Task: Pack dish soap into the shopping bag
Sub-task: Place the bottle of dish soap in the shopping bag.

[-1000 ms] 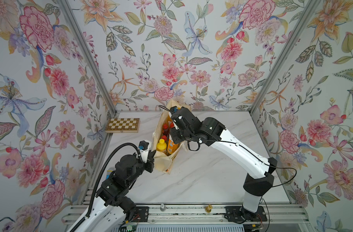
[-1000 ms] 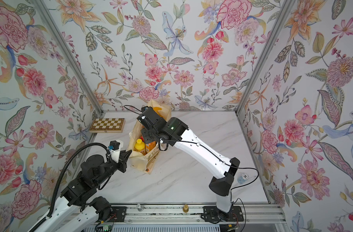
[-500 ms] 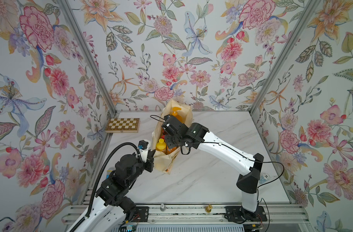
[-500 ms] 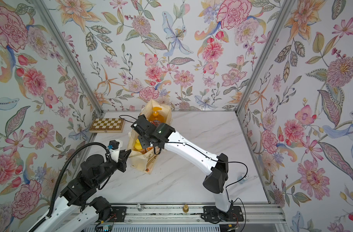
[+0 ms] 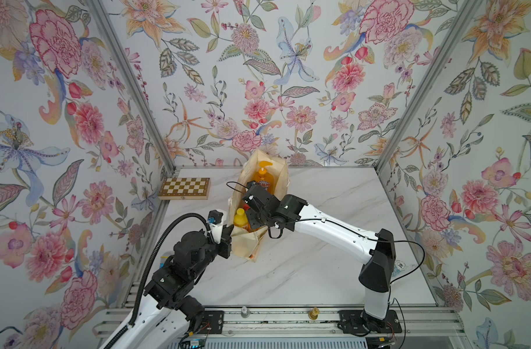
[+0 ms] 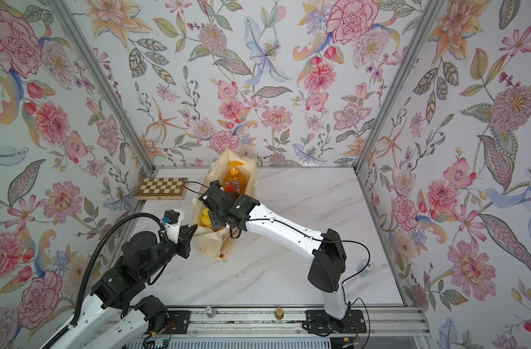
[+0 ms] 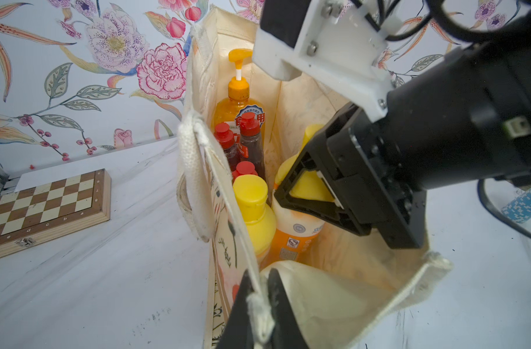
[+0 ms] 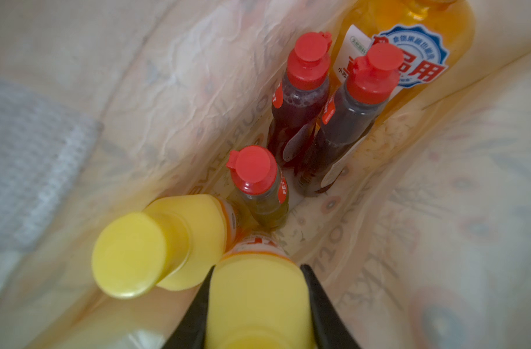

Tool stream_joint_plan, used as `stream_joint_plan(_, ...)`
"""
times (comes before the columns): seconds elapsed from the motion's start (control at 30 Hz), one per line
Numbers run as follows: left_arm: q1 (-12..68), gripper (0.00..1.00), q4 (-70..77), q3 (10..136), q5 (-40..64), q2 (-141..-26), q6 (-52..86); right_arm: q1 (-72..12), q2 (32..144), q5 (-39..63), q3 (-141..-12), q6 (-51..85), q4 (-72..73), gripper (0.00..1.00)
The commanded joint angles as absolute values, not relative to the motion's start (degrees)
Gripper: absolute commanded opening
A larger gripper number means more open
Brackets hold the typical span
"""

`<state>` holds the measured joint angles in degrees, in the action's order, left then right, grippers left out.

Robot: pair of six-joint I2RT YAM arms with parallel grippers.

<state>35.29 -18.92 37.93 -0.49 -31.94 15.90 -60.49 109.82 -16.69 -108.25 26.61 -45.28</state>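
The bag's near side folds in beside the bottle while the left gripper pinches the near corner of the bag's rim. Next, the left gripper opens and takes hold of the bag's side rim [image 7: 230,212].
The cream shopping bag [image 5: 246,245] [image 6: 210,241] stands open on the marble table. My left gripper [image 7: 259,302] [image 5: 228,238] is shut on the bag's rim at its near end. My right gripper [image 8: 258,302] [image 7: 306,193] reaches down into the bag, shut on the yellow cap of an orange dish soap bottle [image 8: 258,290]. Inside the bag stand another yellow-capped bottle [image 8: 155,250], an olive-green red-capped one [image 8: 258,187], two dark-red ones [image 8: 300,99] [image 8: 354,121] and the tall orange pump bottle [image 7: 239,99] [image 5: 262,178].
A wooden chessboard [image 5: 185,188] [image 7: 46,205] lies at the back left of the table. A stack of blue poker chips [image 7: 527,205] sits on the table beyond the right arm. Flowered walls close in the left, back and right sides.
The right arm has swung toward the bag's near end and lowered the yellow-capped bottle into the bag. The left gripper has kept its hold on the bag.
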Motion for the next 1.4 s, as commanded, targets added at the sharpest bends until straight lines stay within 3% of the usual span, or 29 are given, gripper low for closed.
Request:
stream_joint_plan(0.0,35.8,0.0,-17.9,41.1,-2.4,-31.0,16.2,-59.5,108.2,-15.8,-107.0,27.7,-43.7,0.0)
stream_joint_plan(0.47,35.8,0.01,-18.1,41.8,-1.8,-29.9,16.0,-58.8,110.3,-12.9,-107.2,27.9,-44.0,0.0)
stream_joint_plan(0.57,35.8,0.32,-19.2,43.0,-0.5,-29.6,14.9,-58.8,110.6,-12.4,-108.3,28.1,-44.7,0.0)
stream_joint_plan(0.63,35.8,0.45,-20.2,43.9,-0.3,-29.1,13.8,-58.8,110.9,-12.1,-108.8,28.3,-45.0,0.0)
stream_joint_plan(0.87,35.8,0.54,-24.3,48.6,-1.5,-29.6,6.6,-58.9,112.5,-11.1,-112.8,28.9,-47.4,0.0)
stream_joint_plan(1.0,35.8,0.61,-24.1,48.8,-2.1,-31.2,7.0,-59.2,113.6,-10.7,-115.1,29.5,-49.3,0.0)
stream_joint_plan(1.17,35.8,0.62,-23.0,48.2,-8.0,-32.3,11.3,-59.6,114.5,-8.9,-115.1,31.1,-49.6,0.0)
stream_joint_plan(1.27,35.8,0.77,-22.7,50.1,-9.6,-34.5,12.9,-59.9,115.0,-9.0,-115.2,31.3,-50.4,0.0)
stream_joint_plan(1.37,35.8,0.8,-21.5,52.6,-10.0,-37.3,15.0,-60.0,115.2,-8.8,-115.5,31.4,-51.4,0.0)
